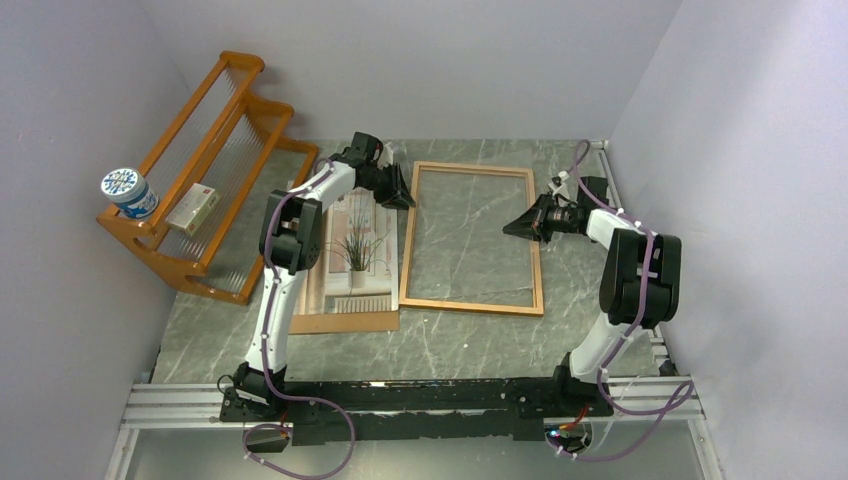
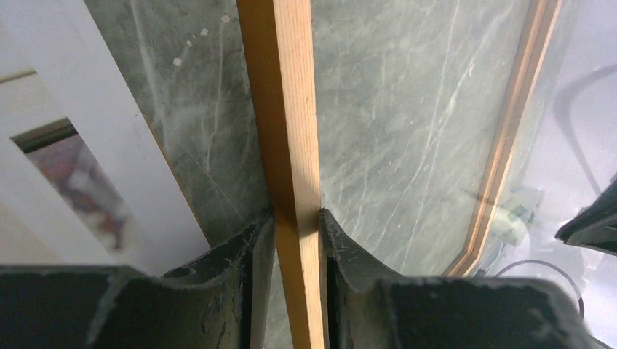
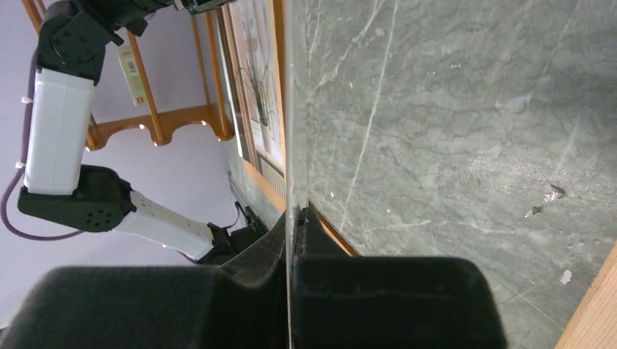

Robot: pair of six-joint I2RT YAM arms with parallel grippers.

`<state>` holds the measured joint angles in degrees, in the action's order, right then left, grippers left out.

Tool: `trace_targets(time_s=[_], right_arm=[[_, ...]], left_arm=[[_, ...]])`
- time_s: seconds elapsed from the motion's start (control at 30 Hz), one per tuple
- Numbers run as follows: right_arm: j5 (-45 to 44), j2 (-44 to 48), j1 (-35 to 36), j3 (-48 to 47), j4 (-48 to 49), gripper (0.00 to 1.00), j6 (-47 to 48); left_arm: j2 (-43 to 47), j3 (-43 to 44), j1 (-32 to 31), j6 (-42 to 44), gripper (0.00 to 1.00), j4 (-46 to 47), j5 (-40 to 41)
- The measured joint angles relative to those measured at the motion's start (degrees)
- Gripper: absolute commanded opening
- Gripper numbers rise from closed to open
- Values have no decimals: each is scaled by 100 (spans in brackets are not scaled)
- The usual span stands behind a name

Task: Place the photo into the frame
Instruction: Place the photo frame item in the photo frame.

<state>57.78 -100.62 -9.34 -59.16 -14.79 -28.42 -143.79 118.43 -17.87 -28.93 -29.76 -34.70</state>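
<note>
My left gripper needs to open, grip the rail (image 1: pixel 409 222) again and slide the frame clear of the photo, because the frame lies crooked with its near corner crowding the photo.
The frame (image 1: pixel 470 305) lies flat on the marble table, and its clear pane shows the stone through it. My left gripper (image 1: pixel 400 195) is shut on the frame's left rail (image 2: pixel 287 109) near the far corner, one jaw on each side of the wood (image 2: pixel 297 218). The photo (image 1: pixel 355 250), a spiky potted plant print, lies just left of the frame on a brown backing board (image 1: pixel 345 322). My right gripper (image 1: pixel 512 228) reaches in over the right rail. Its jaws are shut (image 3: pixel 295 214) on the thin edge of the clear pane (image 3: pixel 289 109).
An orange wooden rack (image 1: pixel 210 170) stands at the back left, holding a blue-white tin (image 1: pixel 128 192) and a small box (image 1: pixel 193 208). Grey walls close in on both sides. The arms' mounting rail (image 1: pixel 420 395) runs along the near edge.
</note>
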Motion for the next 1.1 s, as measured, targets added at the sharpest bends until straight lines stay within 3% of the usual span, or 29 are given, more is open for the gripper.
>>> trace_targets(time_s=[0.3, 0.97, 1.1], right_arm=[[243, -195, -11, -166, -306, 0, 358], [505, 118, 164, 177, 664, 0, 46], [341, -31, 162, 63, 442, 18, 59]], left_arm=[[20, -114, 26, 72, 33, 181, -125], [125, -376, 33, 79, 34, 470, -153], [136, -400, 44, 83, 34, 516, -144]])
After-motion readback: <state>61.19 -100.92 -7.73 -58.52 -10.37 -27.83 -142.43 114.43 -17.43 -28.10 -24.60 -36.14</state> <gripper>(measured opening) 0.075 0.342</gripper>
